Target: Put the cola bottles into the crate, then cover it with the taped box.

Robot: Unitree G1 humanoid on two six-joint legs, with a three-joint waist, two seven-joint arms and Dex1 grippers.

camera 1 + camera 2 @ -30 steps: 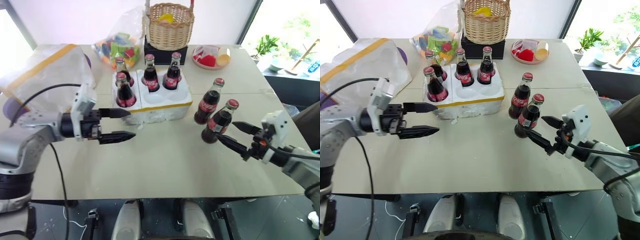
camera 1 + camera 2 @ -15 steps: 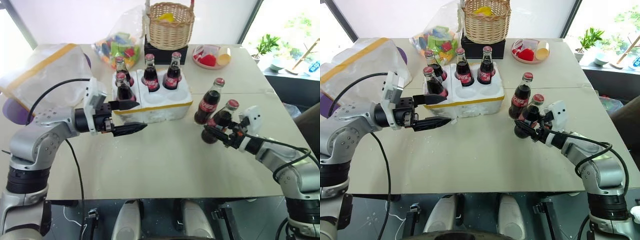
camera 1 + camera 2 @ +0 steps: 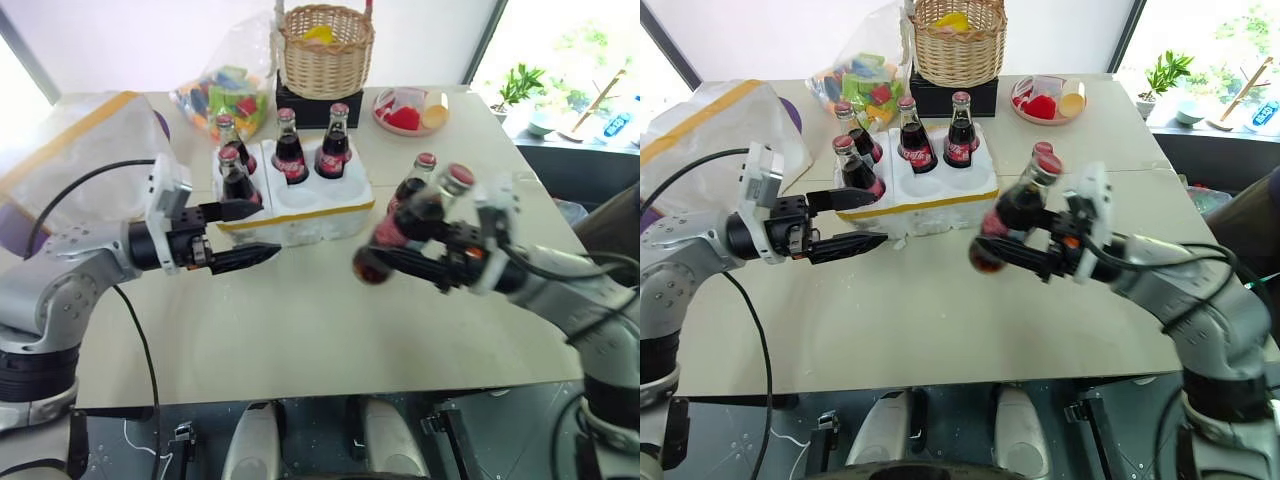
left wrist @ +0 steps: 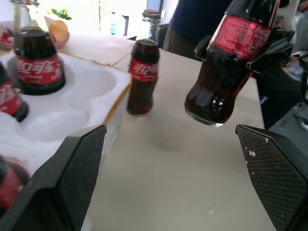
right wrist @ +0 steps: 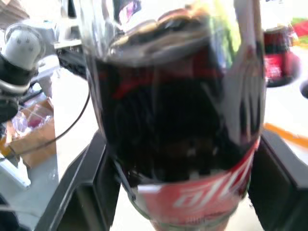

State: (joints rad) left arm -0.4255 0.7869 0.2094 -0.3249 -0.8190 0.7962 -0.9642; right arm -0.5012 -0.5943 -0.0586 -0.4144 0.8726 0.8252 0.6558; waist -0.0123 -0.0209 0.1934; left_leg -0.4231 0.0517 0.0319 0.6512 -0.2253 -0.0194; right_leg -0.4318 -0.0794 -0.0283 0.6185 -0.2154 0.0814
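Note:
My right gripper needs to take the cola bottle to the empty middle hole of the crate's front row (image 3: 294, 194). It will let go of the bottle there.
My right gripper (image 3: 425, 248) is shut on a cola bottle (image 3: 403, 225), which hangs tilted above the table with its base toward the crate; up close, that bottle (image 5: 178, 120) sits between the black fingers. Another cola bottle (image 3: 414, 184) stands on the table behind it. The crate (image 3: 310, 208), a low white foam tray with a yellow band, holds several cola bottles (image 3: 289, 150). By the crate's front left corner my left gripper (image 3: 262, 232) is open and holds nothing. Far left lies the taped box (image 3: 80, 150).
Behind the crate stand a wicker basket (image 3: 322, 45) on a black block, a bag of coloured blocks (image 3: 225, 95) and a plate (image 3: 405, 110) with red items. A person in dark clothes (image 4: 202, 24) is beyond the table's right side.
My right gripper shut on the nearer of the two loose bottles and carried it up and left, tilting it. The left gripper stayed open by the crate.

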